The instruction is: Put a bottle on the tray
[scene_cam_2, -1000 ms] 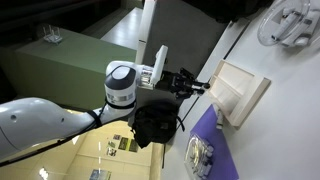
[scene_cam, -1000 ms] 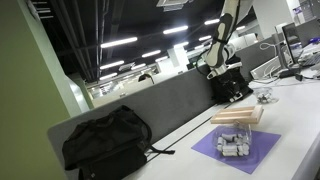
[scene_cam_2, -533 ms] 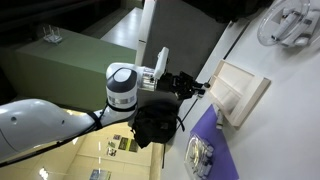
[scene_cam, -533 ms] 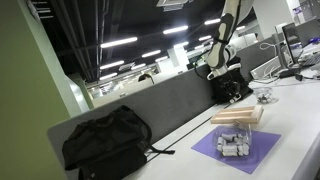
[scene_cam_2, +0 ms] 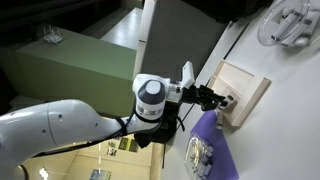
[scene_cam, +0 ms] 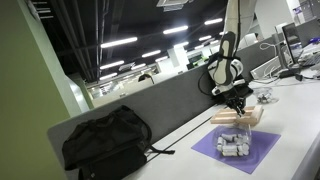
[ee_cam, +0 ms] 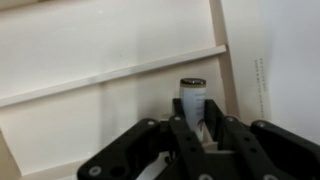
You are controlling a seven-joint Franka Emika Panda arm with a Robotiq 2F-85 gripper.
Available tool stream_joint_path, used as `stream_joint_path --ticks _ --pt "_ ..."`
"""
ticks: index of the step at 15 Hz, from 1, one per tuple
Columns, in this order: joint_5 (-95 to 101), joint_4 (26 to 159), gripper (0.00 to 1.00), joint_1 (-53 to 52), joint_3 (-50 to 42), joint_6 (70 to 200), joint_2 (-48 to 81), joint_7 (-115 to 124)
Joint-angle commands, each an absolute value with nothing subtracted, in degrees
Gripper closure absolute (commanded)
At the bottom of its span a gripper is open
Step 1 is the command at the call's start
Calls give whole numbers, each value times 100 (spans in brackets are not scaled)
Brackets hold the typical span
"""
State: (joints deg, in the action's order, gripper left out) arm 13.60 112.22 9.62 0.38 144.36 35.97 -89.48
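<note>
My gripper is to put down the white bottle. It will set it in the tray (scene_cam: 243, 110) (ee_cam: 197, 92), next to the thin divider near the end of the tray.
The tray (scene_cam: 241, 115) of pale tan wood lies on the white table beyond the purple mat (scene_cam: 240, 151); it also shows in an exterior view (scene_cam_2: 245, 88). My gripper (scene_cam: 238, 98) hangs just above the tray, as an exterior view (scene_cam_2: 222, 99) also shows. In the wrist view my gripper (ee_cam: 197, 126) is shut on a white bottle (ee_cam: 192, 103) with a dark cap. The bottle points down at the tray's wooden boards (ee_cam: 100, 60). Whether the bottle touches the tray I cannot tell.
A clear pack of small items (scene_cam: 232, 146) lies on the purple mat (scene_cam_2: 214, 138). A black bag (scene_cam: 105, 141) sits against the grey partition (scene_cam: 170, 105). A clear plastic container (scene_cam_2: 290, 22) stands past the tray.
The arm has moved down towards the table. My gripper with the bottle has come down over the tray.
</note>
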Motion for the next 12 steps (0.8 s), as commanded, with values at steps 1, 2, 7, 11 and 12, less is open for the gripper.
stream_joint_path --ticks 1,2,7,11,12 --pt "1439 10889 89 794 -32 14663 4071 -8652" --pt "1436 10849 89 777 -29 14623 4031 -8667" --pt "1424 10677 89 729 -34 14421 4035 -8684" --pt "1532 10459 89 674 -204 14028 4024 -8618" --pt "1584 10414 89 658 -281 13886 4003 -8597"
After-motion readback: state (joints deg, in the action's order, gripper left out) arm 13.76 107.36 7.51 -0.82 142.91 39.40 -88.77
